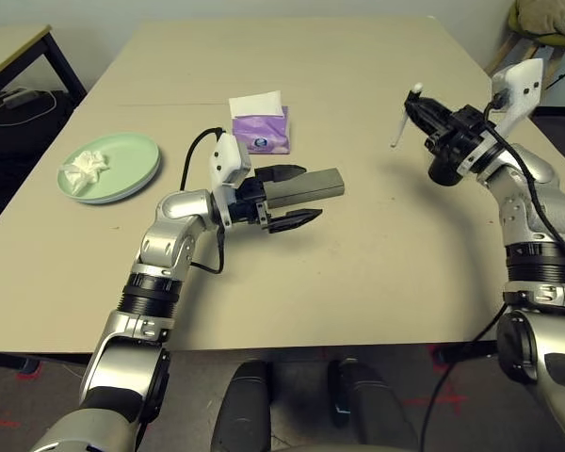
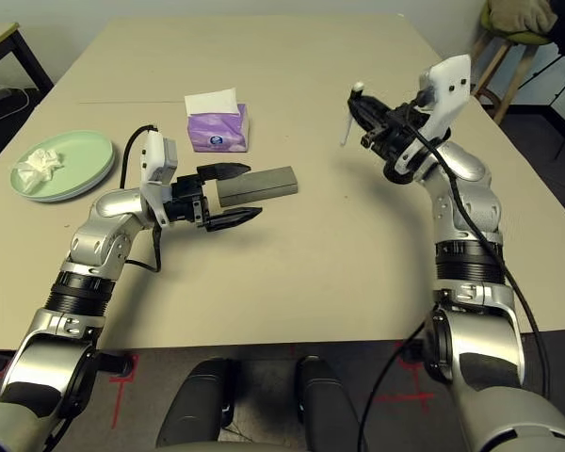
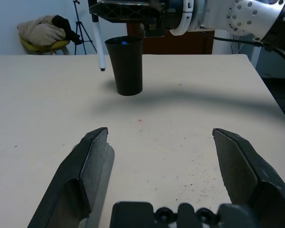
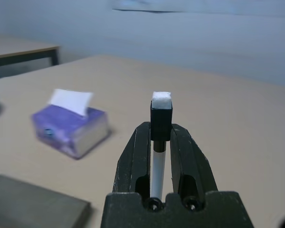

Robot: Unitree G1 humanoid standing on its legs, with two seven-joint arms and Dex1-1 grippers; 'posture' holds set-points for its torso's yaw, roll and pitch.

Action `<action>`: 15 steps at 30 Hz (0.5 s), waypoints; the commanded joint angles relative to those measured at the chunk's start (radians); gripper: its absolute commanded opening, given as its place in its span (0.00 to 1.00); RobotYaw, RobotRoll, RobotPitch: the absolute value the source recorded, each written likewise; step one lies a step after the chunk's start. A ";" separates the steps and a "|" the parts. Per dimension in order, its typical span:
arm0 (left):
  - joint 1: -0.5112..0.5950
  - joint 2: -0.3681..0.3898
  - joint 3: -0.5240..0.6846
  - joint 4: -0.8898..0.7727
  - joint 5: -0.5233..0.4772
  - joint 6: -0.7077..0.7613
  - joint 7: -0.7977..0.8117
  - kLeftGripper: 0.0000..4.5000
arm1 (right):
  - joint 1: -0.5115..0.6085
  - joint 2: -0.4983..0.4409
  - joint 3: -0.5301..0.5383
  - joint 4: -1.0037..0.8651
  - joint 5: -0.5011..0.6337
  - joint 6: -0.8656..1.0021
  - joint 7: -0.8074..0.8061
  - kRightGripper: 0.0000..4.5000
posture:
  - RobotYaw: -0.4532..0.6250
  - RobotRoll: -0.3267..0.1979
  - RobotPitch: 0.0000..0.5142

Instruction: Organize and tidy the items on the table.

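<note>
The white marker pen will go down inside the black cup (image 1: 462,128) from my right gripper.
The grey glasses case (image 1: 311,186) lies mid-table. My left gripper (image 1: 299,196) is open at its near end; in the left wrist view the case (image 3: 106,167) rests against one finger and bare table shows between the two fingers. My right gripper (image 1: 426,110) is shut on a white marker pen (image 1: 402,120), held slanting in the air. Just under it stands the black cup (image 3: 127,66), partly hidden behind the gripper in the eye views. A crumpled white tissue (image 1: 85,166) lies on the pale green plate (image 1: 137,151) at the left. The purple tissue box (image 1: 260,130) stands behind the case.
A smaller beige table with black legs (image 1: 9,42) stands off the far left corner. A stool with a bundle of cloth (image 1: 546,19) is beyond the far right corner. The table's front edge runs just under both forearms.
</note>
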 commanded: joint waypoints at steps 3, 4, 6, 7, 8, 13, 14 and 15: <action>-0.010 0.001 -0.014 0.022 0.003 -0.009 -0.015 1.00 | -0.013 0.011 -0.030 -0.026 -0.036 0.034 -0.238 0.09 | 0.58 0.62 0.19; -0.012 0.000 -0.015 0.023 0.003 -0.009 -0.015 1.00 | -0.023 0.010 -0.032 -0.027 -0.043 0.043 -0.276 0.09 | 0.58 0.62 0.19; -0.014 -0.002 -0.017 0.024 0.003 -0.009 -0.015 1.00 | -0.052 0.001 -0.037 -0.021 -0.058 0.048 -0.339 0.09 | 0.58 0.62 0.19; -0.015 -0.003 -0.018 0.025 0.003 -0.009 -0.015 1.00 | -0.066 -0.004 -0.037 -0.016 -0.062 0.048 -0.360 0.09 | 0.58 0.62 0.19; -0.016 -0.004 -0.019 0.026 0.003 -0.010 -0.015 1.00 | -0.076 -0.007 -0.037 -0.013 -0.065 0.049 -0.379 0.09 | 0.58 0.62 0.19; -0.019 -0.003 -0.022 0.030 0.002 -0.012 -0.017 1.00 | -0.129 -0.002 -0.058 -0.005 -0.037 0.057 -0.442 0.09 | 0.58 0.62 0.18; -0.019 -0.003 -0.021 0.030 0.002 -0.012 -0.018 1.00 | -0.138 -0.001 -0.062 -0.006 -0.030 0.063 -0.454 0.09 | 0.58 0.62 0.18; -0.020 -0.003 -0.021 0.031 0.002 -0.012 -0.018 1.00 | -0.146 -0.001 -0.066 -0.006 -0.026 0.075 -0.468 0.09 | 0.58 0.62 0.18</action>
